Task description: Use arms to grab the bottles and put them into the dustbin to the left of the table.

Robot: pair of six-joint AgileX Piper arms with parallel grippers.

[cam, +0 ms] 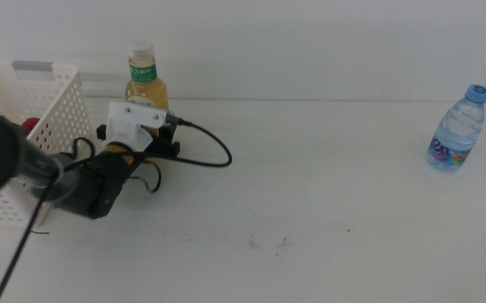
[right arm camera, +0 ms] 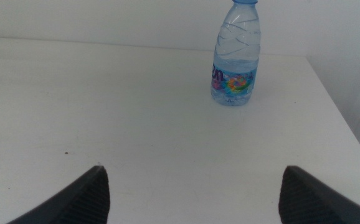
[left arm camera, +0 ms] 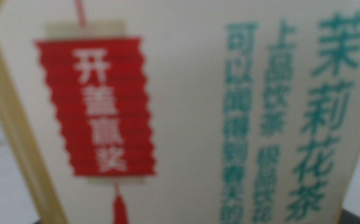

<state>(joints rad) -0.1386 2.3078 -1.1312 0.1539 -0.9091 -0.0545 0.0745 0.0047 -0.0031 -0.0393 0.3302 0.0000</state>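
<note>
My left gripper has the yellow-tea bottle. It will let the bottle go inside the white perforated basket [cam: 26, 162], next to the red object.
The yellow-tea bottle [cam: 145, 77] with a white cap stands at the back left of the table [cam: 310, 210], next to the dustbin [cam: 33, 101], a white perforated basket. My left gripper [cam: 138, 135] is at the bottle's lower body, behind the arm's white housing. In the left wrist view the bottle's label [left arm camera: 186, 112] fills the frame, very close. A red object [cam: 29, 126] lies inside the basket. The blue-capped water bottle [cam: 458, 130] stands upright at the far right. My right gripper [right arm camera: 195, 199] is open and empty, well short of the water bottle [right arm camera: 235, 56].
A black cable [cam: 213, 151] loops from the left arm across the table to the right of the tea bottle. A white wall runs behind the table. A few small dark marks [cam: 268, 244] lie near the front middle.
</note>
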